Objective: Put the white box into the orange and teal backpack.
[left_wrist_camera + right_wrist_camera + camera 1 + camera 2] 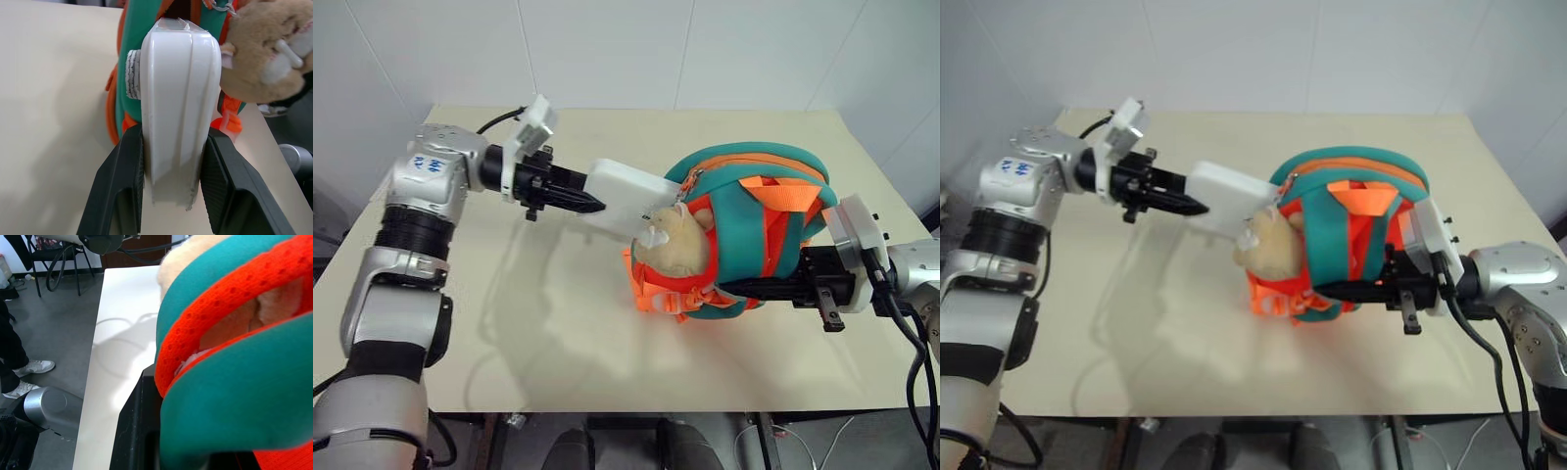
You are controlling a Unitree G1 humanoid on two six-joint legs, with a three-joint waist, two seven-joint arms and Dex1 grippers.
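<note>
I should use my left gripper to release the white box inside the backpack's open orange zipper (696,186) (180,10), just behind the tan plush toy.
The white box (625,196) hangs above the table with its far end at the opening of the orange and teal backpack (754,211). My left gripper (579,199) is shut on the box's near end. In the left wrist view the box (178,98) sits edge-on between the two black fingers (122,186). The backpack is lifted and tilted, its tan plush toy (675,240) dangling in front. My right gripper (749,287) reaches in from the right and is shut on the backpack's lower teal and orange edge (230,357); its fingertips are hidden by fabric.
The beige table (558,323) carries nothing else near the arms. Its front edge runs close below the backpack. White walls stand behind the table. A person's legs and shoes (24,372) and a chair (54,264) are on the floor beyond the table's front edge.
</note>
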